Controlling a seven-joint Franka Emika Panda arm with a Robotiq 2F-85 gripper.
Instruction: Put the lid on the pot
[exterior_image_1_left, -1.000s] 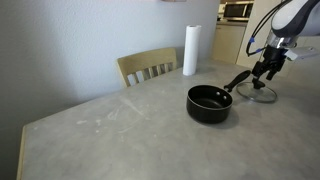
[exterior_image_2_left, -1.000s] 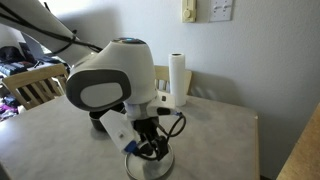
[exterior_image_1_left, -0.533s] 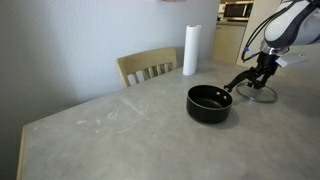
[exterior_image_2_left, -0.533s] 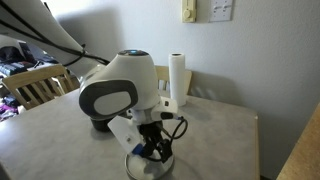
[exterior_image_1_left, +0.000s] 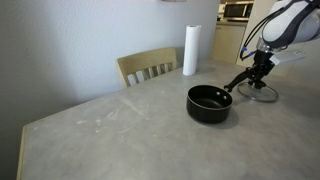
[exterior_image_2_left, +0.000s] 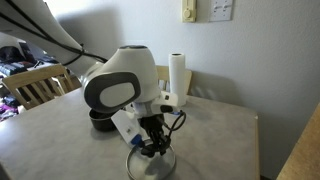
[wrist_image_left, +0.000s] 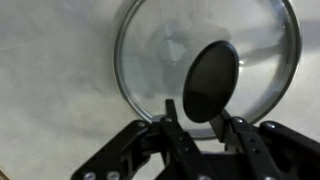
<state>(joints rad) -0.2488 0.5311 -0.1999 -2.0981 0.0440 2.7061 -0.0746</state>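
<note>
The lid's knob is crooked, only its near end gripped, so I need to open, square up and grip around the knob's middle (wrist_image_left: 212, 78) before lifting.
The glass lid (wrist_image_left: 165, 45) with its metal rim lies flat on the table, to the side of the pot. My gripper (wrist_image_left: 196, 110) stands over it, its two fingers pressed against either side of the dark centre knob (wrist_image_left: 210, 75). In both exterior views the gripper (exterior_image_1_left: 262, 78) (exterior_image_2_left: 155, 148) points down onto the lid (exterior_image_1_left: 258, 94) (exterior_image_2_left: 150, 166). The black pot (exterior_image_1_left: 209, 103) (exterior_image_2_left: 100, 120) stands uncovered on the table, its long handle (exterior_image_1_left: 238, 82) reaching toward the lid.
A tall white paper-towel roll (exterior_image_1_left: 190, 50) (exterior_image_2_left: 178, 75) stands at the table's far edge by the wall. A wooden chair (exterior_image_1_left: 148, 68) is pushed up to the table. Another chair (exterior_image_2_left: 35, 88) stands behind the arm.
The gripper has come down a little onto the lid and its fingers have closed from wide open onto the knob. Lid and pot have not moved.
</note>
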